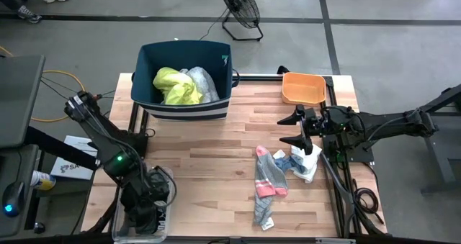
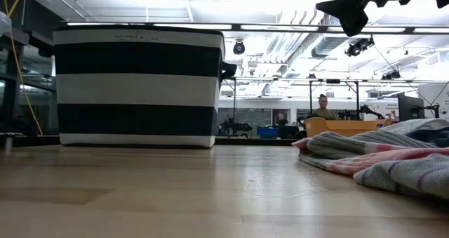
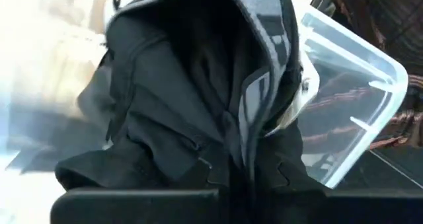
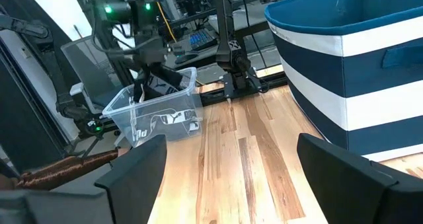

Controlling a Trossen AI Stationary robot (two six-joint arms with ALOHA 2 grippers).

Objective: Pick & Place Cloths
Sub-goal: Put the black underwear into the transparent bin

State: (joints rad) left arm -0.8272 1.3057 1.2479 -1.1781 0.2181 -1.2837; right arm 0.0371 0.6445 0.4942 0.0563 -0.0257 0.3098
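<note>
Next, my left gripper releases the black underwear with the grey waistband inside the clear plastic container (image 1: 150, 217) at the table's near corner.
My left gripper (image 1: 146, 209) reaches down into a clear plastic container (image 1: 164, 181) at the table's near left corner and is shut on the black underwear with the grey waistband. My right gripper (image 1: 288, 130) hangs open above the table's right side, near the orange tray (image 1: 302, 88), touching nothing. Just nearer than it, the grey socks with pink toes (image 1: 270, 179) and the small white-blue rag (image 1: 306, 161) lie flat on the wood. The neon-yellow garment (image 1: 176, 86) and a white garment (image 1: 203, 82) lie inside the dark-blue striped bin (image 1: 184, 107). My left gripper pinches a bunched fold of the black underwear between its two fingers, coming from above and pointing down into the container. Several layers rise in a heap past the fingers. The cloth (image 4: 165, 78) shows at the container's rim; its lower part is hidden.
The bin (image 2: 137, 87) stands at the far edge, left of centre. Bare wood lies between the bin, the socks (image 2: 365, 154) and the clear container (image 4: 158, 112). Metal frame rails run along the table's left and right sides. A fan and people stand beyond the table.
</note>
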